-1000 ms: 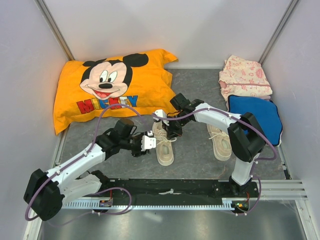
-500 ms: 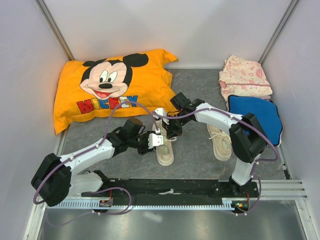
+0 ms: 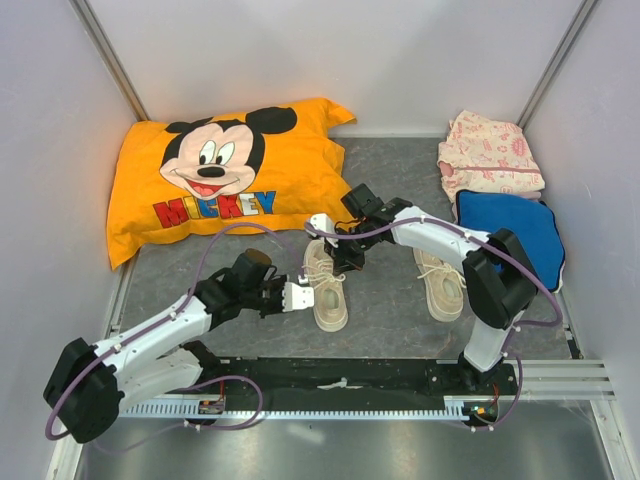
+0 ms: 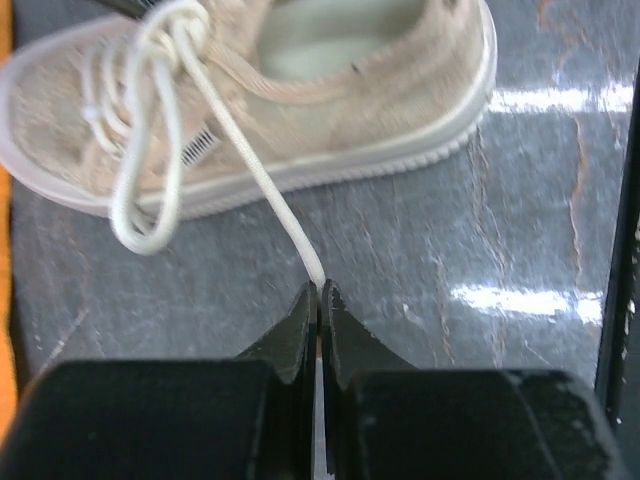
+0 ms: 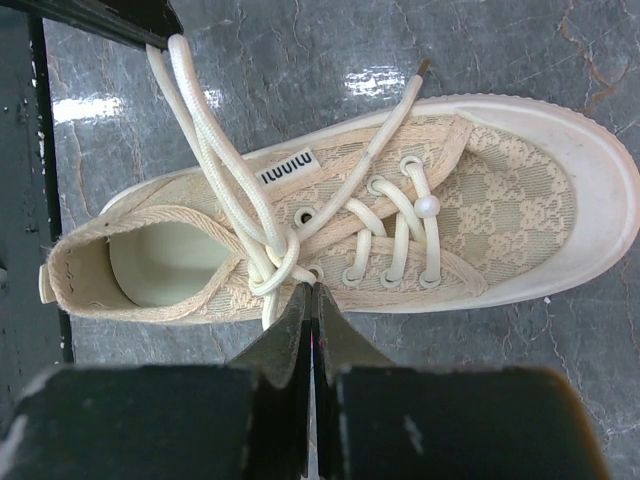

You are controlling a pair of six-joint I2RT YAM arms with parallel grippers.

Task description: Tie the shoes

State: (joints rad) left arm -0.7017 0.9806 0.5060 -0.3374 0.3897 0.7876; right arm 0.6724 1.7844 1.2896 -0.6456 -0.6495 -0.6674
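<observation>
My left gripper holds the white lace far from the knot, so it should grab the parts of the lace [image 5: 246, 208] near the knot before my right gripper pulls tight.
Two cream-beige shoes lie on the grey mat. The left shoe [image 3: 326, 292] sits between my two grippers; the right shoe [image 3: 440, 285] lies apart beside the right arm. My left gripper [image 3: 302, 296] [image 4: 318, 291] is shut on a white lace [image 4: 262, 180] that runs taut from the shoe's [image 4: 330, 110] knot down to its tips. My right gripper [image 3: 338, 256] [image 5: 312, 290] is shut at the opposite side of the same shoe [image 5: 500, 215], pinching a lace right below the half knot [image 5: 270, 258]. Two long lace strands [image 5: 212, 130] lead up to my left gripper at the top left of the right wrist view.
An orange Mickey pillow [image 3: 220, 175] fills the back left. A pink folded cloth [image 3: 490, 155] and a blue cushion [image 3: 512, 232] lie at the back right. A black rail [image 3: 340, 380] runs along the near edge. Walls close in on three sides.
My left gripper was open beside the shoe; it has shut on the lace and drawn back a little toward the near left. The right gripper stays shut by the shoe.
</observation>
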